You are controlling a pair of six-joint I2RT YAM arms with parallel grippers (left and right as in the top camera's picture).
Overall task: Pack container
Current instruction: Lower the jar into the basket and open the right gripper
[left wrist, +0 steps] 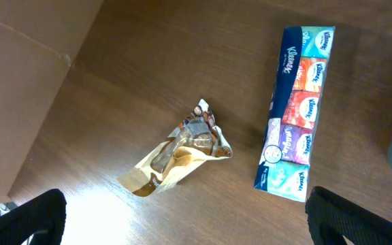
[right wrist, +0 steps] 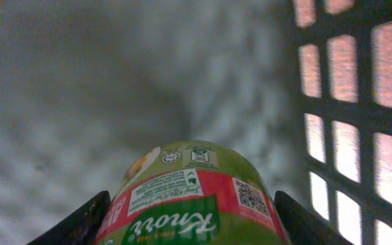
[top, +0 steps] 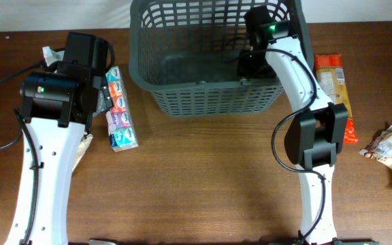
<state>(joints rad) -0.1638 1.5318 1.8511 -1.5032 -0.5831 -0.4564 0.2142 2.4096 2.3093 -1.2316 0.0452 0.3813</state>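
Next, my right gripper lets go of the Knorr tub in the basket's front corner (top: 254,72) nearest the orange snack packet.
The container, a big dark grey lattice basket (top: 196,85), stands at the back centre of the table. My right gripper (right wrist: 189,221) reaches down inside it near its right wall (right wrist: 366,116). It is shut on a green and red Knorr tub (right wrist: 189,184), with a finger pressed against each side. The tub hangs just above the basket's grey floor (right wrist: 114,82). My left gripper (left wrist: 192,221) is open wide and empty above the table left of the basket. A crumpled brown wrapper (left wrist: 182,153) and a Kleenex tissue multipack (left wrist: 295,109) lie ahead of its fingers.
The tissue multipack (top: 121,112) lies left of the basket beside my left arm. Right of the basket are an orange snack packet (top: 350,131) and a crumpled wrapper (top: 390,146). A cardboard sheet (left wrist: 19,82) lies left of the brown wrapper.
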